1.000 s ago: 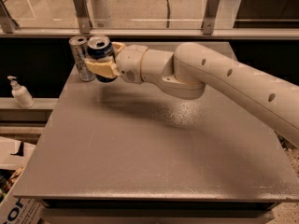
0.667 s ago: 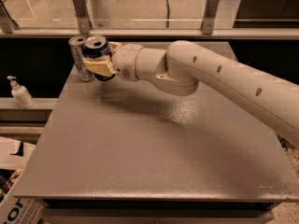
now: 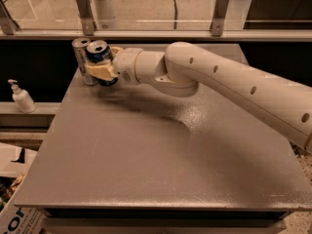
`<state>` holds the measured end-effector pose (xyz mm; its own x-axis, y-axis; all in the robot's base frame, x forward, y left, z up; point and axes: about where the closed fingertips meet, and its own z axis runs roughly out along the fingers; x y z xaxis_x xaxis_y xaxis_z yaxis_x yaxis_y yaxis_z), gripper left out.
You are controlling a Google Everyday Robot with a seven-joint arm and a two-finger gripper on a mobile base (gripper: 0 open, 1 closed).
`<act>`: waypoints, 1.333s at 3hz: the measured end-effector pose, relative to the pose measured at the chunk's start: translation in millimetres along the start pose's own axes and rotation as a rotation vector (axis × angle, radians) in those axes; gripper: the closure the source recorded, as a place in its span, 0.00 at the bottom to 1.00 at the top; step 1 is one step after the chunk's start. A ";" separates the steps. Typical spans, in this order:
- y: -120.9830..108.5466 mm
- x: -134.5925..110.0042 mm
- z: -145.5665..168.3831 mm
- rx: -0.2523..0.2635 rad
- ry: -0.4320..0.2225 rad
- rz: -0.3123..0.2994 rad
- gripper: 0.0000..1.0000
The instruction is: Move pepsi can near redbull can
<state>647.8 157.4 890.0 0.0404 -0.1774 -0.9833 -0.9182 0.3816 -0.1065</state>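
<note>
Next, I release the pepsi can from my gripper on the grey table's far corner [image 3: 100,88], beside the silver redbull can.
The pepsi can [image 3: 99,56], dark blue with a silver top, stands at the far left corner of the grey table [image 3: 161,145]. The slim silver redbull can [image 3: 80,57] stands right beside it on its left, touching or nearly so. My gripper [image 3: 102,67] reaches in from the right and its tan fingers are closed around the pepsi can's body. The can's bottom is at or just above the table; I cannot tell which.
A white pump bottle [image 3: 22,97] stands on a lower ledge at the left. A glass rail with metal posts [image 3: 85,11] runs behind the table. My white arm [image 3: 234,89] spans the table's right half. Cardboard boxes [image 3: 12,213] lie at the lower left.
The gripper with the pepsi can has shifted slightly left, closer to the redbull can. The redbull can has not moved.
</note>
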 end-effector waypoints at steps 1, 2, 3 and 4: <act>0.2 4.1 11.3 -0.008 0.010 0.016 1.00; 2.2 9.0 18.7 -0.013 0.023 0.032 1.00; 5.8 16.3 23.3 -0.017 0.029 0.049 1.00; 10.5 23.2 27.7 -0.023 0.031 0.060 1.00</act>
<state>650.0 182.5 862.0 -0.0275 -0.1832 -0.9827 -0.9274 0.3715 -0.0433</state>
